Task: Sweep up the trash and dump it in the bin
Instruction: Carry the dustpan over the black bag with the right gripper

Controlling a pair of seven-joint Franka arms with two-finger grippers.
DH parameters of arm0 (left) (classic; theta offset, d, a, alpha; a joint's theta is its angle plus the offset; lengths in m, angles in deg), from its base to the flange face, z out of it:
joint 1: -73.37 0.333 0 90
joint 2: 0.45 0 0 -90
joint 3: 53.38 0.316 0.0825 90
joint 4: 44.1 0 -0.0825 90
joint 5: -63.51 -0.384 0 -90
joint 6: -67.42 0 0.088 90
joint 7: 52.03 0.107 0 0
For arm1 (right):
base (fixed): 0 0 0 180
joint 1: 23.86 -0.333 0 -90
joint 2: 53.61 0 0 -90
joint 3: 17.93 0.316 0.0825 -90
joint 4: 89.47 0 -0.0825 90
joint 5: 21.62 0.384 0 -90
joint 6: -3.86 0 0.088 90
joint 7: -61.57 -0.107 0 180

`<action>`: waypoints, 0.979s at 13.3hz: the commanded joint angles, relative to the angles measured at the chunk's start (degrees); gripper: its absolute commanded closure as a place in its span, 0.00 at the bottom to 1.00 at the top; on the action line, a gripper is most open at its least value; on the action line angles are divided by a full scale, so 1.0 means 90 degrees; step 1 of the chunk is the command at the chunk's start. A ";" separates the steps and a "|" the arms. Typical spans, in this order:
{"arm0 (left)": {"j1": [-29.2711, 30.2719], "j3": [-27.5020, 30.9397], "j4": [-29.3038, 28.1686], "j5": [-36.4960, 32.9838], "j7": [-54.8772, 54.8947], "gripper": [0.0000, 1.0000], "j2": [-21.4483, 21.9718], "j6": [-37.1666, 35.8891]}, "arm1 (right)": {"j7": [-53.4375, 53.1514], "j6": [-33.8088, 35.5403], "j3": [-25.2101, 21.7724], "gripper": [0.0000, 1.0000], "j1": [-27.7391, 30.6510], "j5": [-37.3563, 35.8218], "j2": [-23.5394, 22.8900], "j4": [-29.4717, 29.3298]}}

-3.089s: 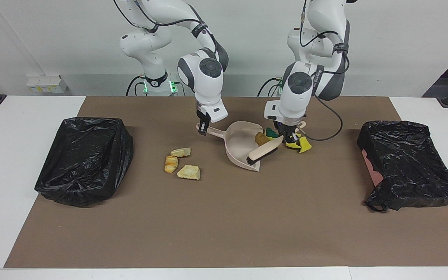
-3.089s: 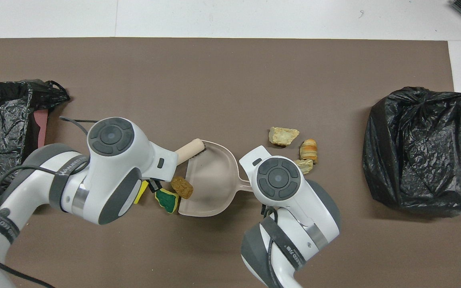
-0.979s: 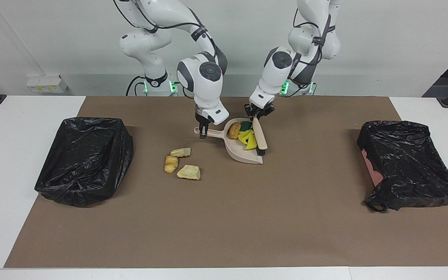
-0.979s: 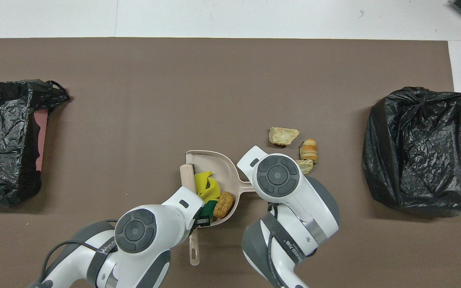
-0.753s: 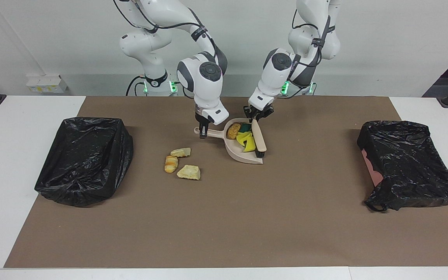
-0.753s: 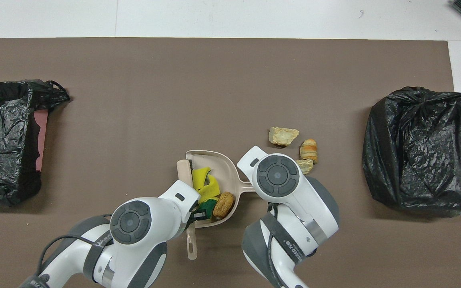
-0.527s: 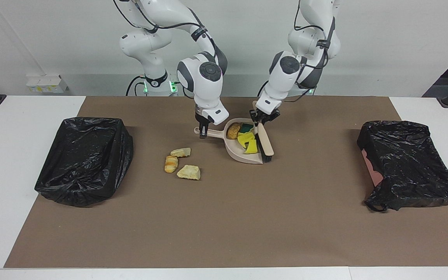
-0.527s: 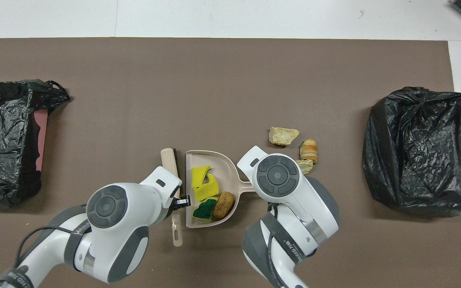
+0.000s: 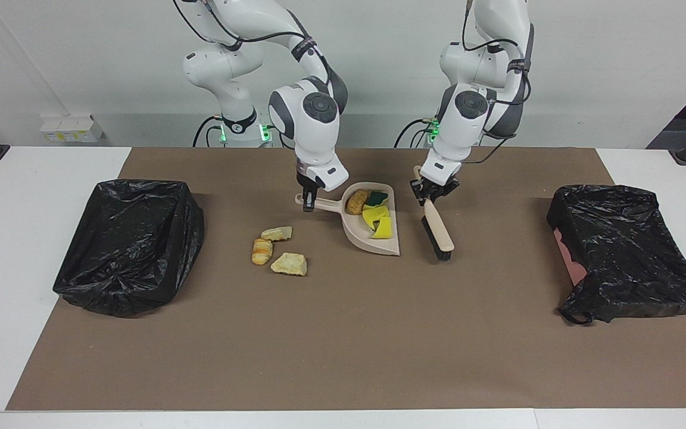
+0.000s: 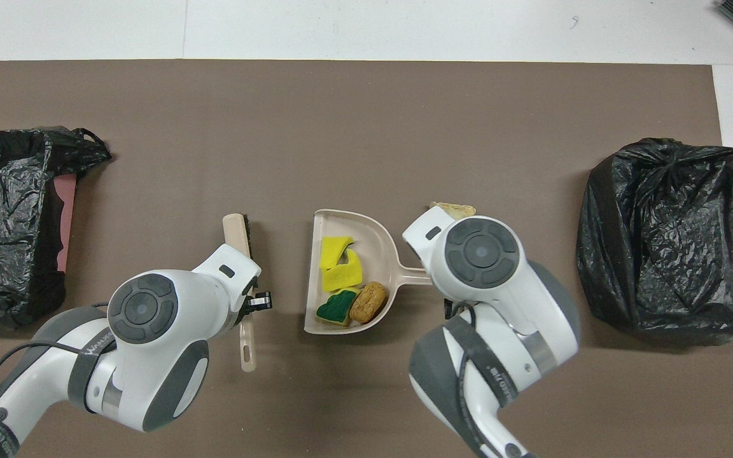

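My left gripper is to lay the beige brush down on the mat by the dustpan corner (image 10: 323, 345) near the green sponge piece.
My right gripper (image 9: 308, 204) is shut on the handle of the beige dustpan (image 9: 359, 238), which is held just above the brown mat. In the pan lie the brown lump (image 9: 356, 201), a green sponge piece (image 9: 379, 196) and yellow sponge pieces (image 9: 380, 221); from overhead they are the lump (image 10: 368, 301), the green piece (image 10: 335, 307) and the yellow pieces (image 10: 338, 254). My left gripper (image 9: 431, 196) is shut on the handle of the beige brush (image 9: 441, 233), which is beside the pan toward the left arm's end, bristles on the mat. Three bread-like chunks (image 9: 276, 233) (image 9: 262, 251) (image 9: 289, 263) lie on the mat toward the right arm's end.
A black-bagged bin (image 9: 128, 244) stands at the right arm's end of the mat and another (image 9: 623, 250) at the left arm's end. In the overhead view my right arm covers two of the bread chunks; one (image 10: 452, 207) shows.
My left gripper has drawn the brush out of the dustpan and off toward the left arm's end. The sponge pieces and lump stay in the pan, which has shifted slightly with my right gripper.
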 commanded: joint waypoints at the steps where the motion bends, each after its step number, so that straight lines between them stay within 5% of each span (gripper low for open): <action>1: -0.0279 -0.0046 -0.0017 -0.0140 -0.0245 1.00 0.0147 -0.0152 | 0.0002 0.0369 0.0017 1.00 0.0473 0.0004 0.0577 -0.0097; 7: -0.1615 -0.0076 -0.0144 -0.0091 -0.1707 1.00 0.0197 -0.0122 | 0.0694 0.1219 -0.0003 1.00 0.2209 -0.0015 0.1173 -0.0587; 13: -0.2711 -0.0085 -0.0359 0.0446 -0.2509 1.00 0.0245 -0.0015 | 0.2820 0.1163 -0.0159 1.00 0.4386 -0.0287 0.1223 -0.0635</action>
